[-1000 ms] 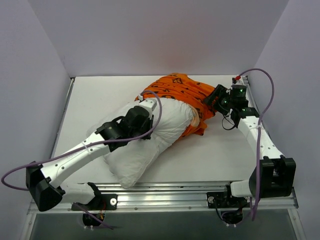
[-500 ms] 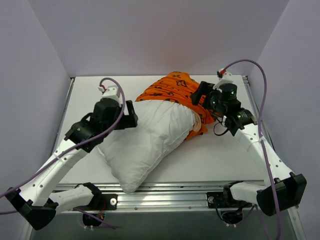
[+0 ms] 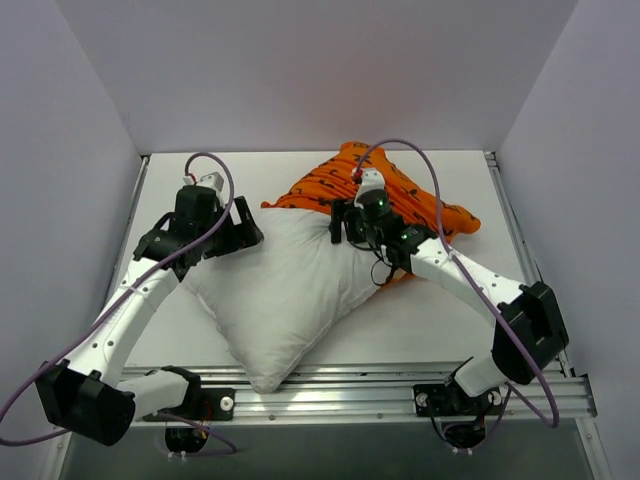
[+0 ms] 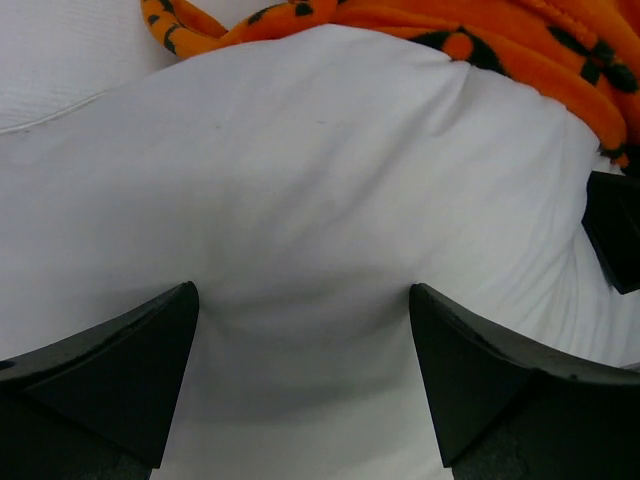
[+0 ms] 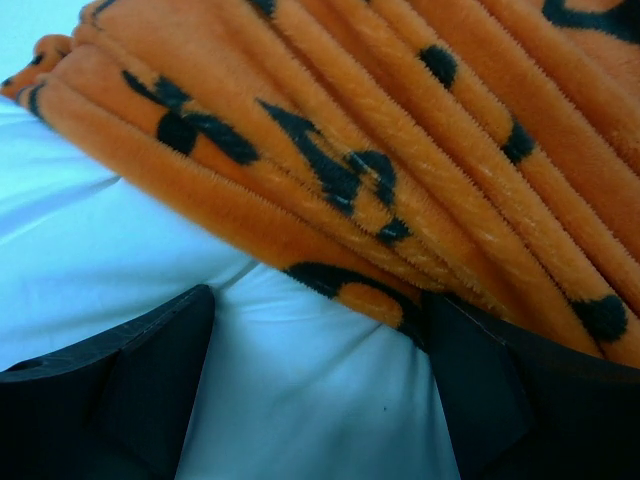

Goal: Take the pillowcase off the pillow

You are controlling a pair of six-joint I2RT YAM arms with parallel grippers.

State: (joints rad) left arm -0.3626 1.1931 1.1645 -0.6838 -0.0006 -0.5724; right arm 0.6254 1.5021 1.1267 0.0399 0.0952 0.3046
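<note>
Next, my left gripper should grab the white pillow by its far corner [image 3: 276, 212] [image 4: 295, 52], just beside the bunched end of the orange pillowcase's edge.
The white pillow [image 3: 285, 290] lies across the middle of the table, its far end still inside the bunched orange pillowcase [image 3: 400, 195] with black motifs. My left gripper [image 3: 243, 230] is open, its jaws pressed on the pillow's left far side [image 4: 300, 200]. My right gripper [image 3: 340, 228] is open at the pillowcase's opening edge, jaws spread over white pillow fabric [image 5: 300, 400] with the orange rim [image 5: 330, 180] just beyond, touching the right finger.
The white table [image 3: 180, 180] is enclosed by pale walls at left, back and right. A metal rail [image 3: 340, 385] runs along the near edge. The pillow's near corner reaches that rail.
My right gripper let go of the pillowcase's far right end and swung left to its opening on the pillow. My left gripper lifted off the pillow top and moved to its left far side.
</note>
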